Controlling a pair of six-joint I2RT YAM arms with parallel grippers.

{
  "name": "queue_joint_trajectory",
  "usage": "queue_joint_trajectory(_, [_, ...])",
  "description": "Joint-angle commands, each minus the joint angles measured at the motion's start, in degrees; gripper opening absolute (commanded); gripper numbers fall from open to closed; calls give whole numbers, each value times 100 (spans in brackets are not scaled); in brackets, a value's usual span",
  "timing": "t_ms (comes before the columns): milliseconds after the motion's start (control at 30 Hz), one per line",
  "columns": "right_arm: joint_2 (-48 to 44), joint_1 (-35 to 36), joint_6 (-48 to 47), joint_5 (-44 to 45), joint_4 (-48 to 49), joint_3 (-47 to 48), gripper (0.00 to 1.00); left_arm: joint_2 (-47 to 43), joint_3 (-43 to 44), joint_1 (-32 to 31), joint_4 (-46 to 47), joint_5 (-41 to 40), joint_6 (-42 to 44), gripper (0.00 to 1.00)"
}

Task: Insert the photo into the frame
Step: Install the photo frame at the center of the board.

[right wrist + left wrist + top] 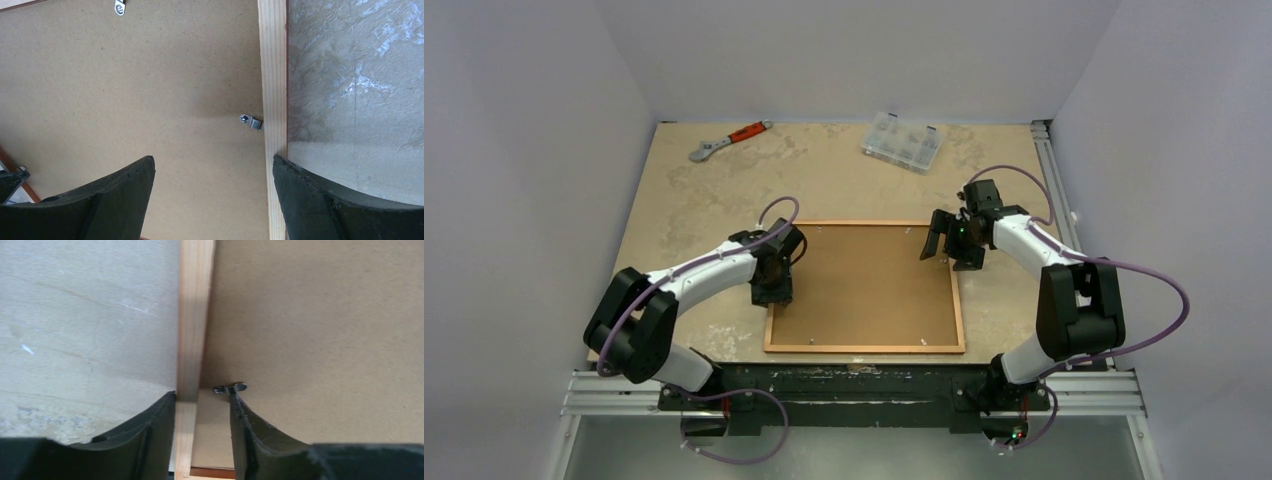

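Note:
The small metal turn tab blocks my left gripper's way to the rail, so next I move outward past it and grip the clear rail [190,360] there.
The frame [864,348] lies back-up on the table, showing its pale wood rails. A brown backing board [869,285] fills it. The photo is hidden. My left gripper [772,292] is open and low over the frame's left rail [192,315]. Its fingers straddle the rail, and the right fingertip [234,401] touches a small metal turn tab [230,388]. My right gripper [951,245] is open and empty above the frame's right rail [272,75], near another tab [250,121]. It hangs at the board's right edge.
An orange-handled wrench [729,140] lies at the back left of the table [714,200]. A clear plastic parts box [904,141] sits at the back centre-right. White walls enclose three sides. A metal rail runs along the right edge [1049,160].

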Motion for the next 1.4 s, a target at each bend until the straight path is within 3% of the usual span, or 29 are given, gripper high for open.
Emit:
queue_joint_trajectory(0, [153, -11, -67, -149, -57, -198, 86, 250, 147, 21, 178, -495, 73, 33])
queue_joint_trajectory(200, [120, -20, -99, -185, -58, -216, 86, 181, 187, 86, 318, -455, 121, 13])
queue_joint_trajectory(300, [122, -23, -120, -188, -85, -201, 85, 142, 187, 135, 472, -287, 172, 10])
queue_joint_trajectory(367, [107, -20, -134, -144, -111, -190, 85, 104, 189, 135, 505, -205, 235, 13])
queue_joint_trajectory(533, [105, -56, -150, -137, -136, -155, 85, -102, 152, 131, 436, -88, 467, 48])
queue_joint_trajectory(700, [132, -74, -150, -156, -127, -137, 86, -252, 138, 130, 320, 1, 656, 59])
queue_joint_trajectory(1200, [138, -215, -212, -189, -128, -146, 85, 485, 348, 128, 211, -268, 550, 56])
queue_joint_trajectory(1367, [153, -222, -190, -235, -110, -137, 85, 601, 348, 126, 234, -347, 493, 38])
